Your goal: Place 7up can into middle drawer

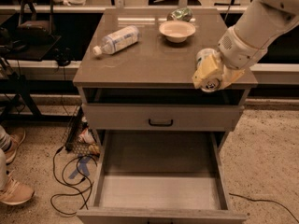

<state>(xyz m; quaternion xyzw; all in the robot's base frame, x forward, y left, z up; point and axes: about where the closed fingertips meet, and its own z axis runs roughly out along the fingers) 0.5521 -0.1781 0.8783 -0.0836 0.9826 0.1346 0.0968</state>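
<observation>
Next, I let go of the 7up can around the centre of the open middle drawer's bare bottom (164,176).
My gripper (209,73) is at the front right corner of the cabinet top (140,64), with pale yellow fingers (202,73) shut on the 7up can (204,57). The can is tilted, its shiny end facing down and forward, and it is held just past the cabinet's front edge. The middle drawer (159,190) is pulled out wide open below, with a bare flat floor. The can is above and a little right of the drawer's back right part.
A clear plastic bottle (114,40) lies on the cabinet top at the left. A pale bowl (176,30) and a green packet (180,14) sit at the back. The upper drawer front (160,122) with a black handle is shut. Cables (70,176) and a person's shoes (14,192) are on the floor at the left.
</observation>
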